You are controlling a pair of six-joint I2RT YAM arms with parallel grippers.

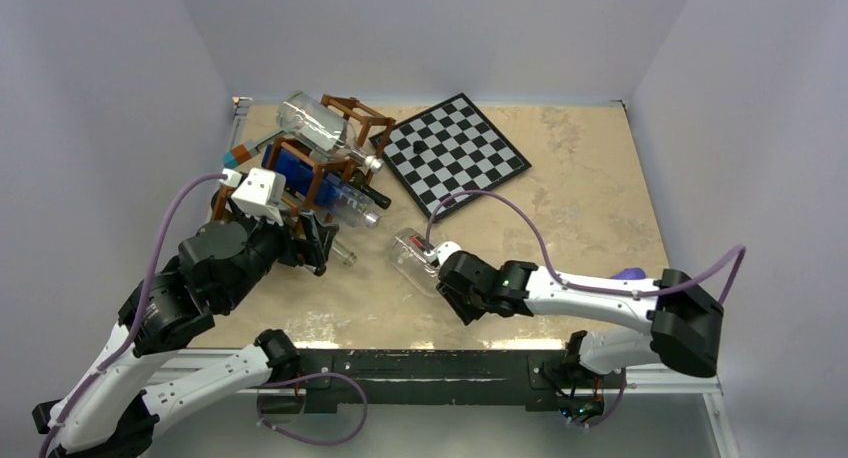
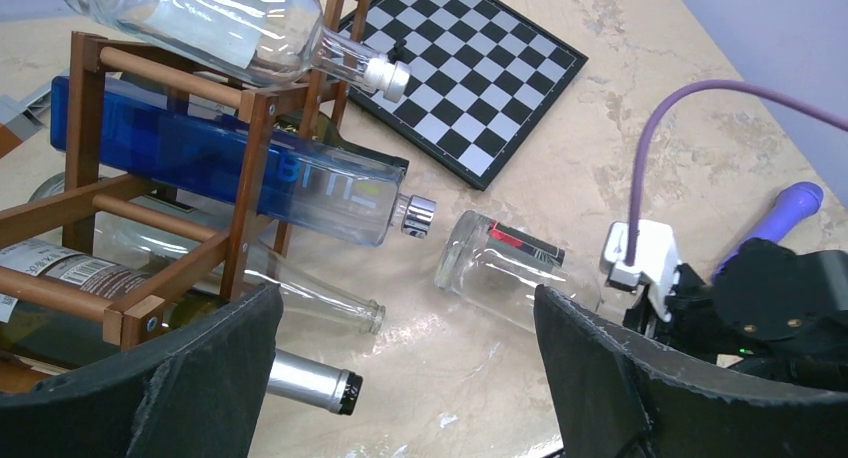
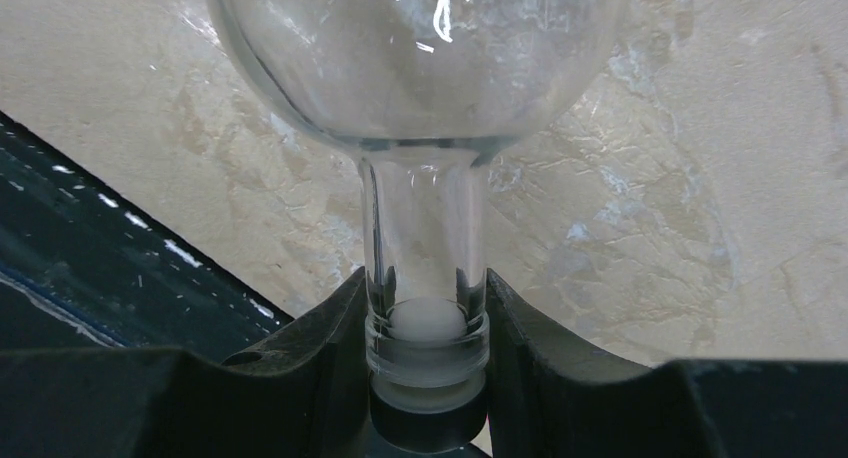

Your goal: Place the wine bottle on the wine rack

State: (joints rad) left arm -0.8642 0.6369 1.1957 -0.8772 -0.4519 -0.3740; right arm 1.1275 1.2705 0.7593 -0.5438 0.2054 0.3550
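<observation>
I have the clear wine bottle in my right gripper at the far end of its neck, so I should open and grip the neck (image 3: 424, 183) next to the bottle's body before lifting.
The reddish-brown wine rack (image 1: 322, 168) stands at the back left, with several bottles in and on it; it also shows in the left wrist view (image 2: 250, 168). A clear round-bodied wine bottle (image 1: 412, 253) lies near the table's middle; it also shows in the left wrist view (image 2: 505, 270). My right gripper (image 1: 443, 270) is shut on its neck (image 3: 427, 268), at the lip. My left gripper (image 1: 318, 246) is open and empty, just in front of the rack, its fingers (image 2: 170, 378) either side of bottle necks and bare table.
A black-and-white checkerboard (image 1: 450, 150) lies at the back centre, right of the rack. A blue bottle (image 2: 230, 168), a clear bottle (image 2: 210, 18) on top, and bottle necks (image 2: 310, 378) stick out of the rack. A purple object (image 1: 628, 274) lies behind the right arm.
</observation>
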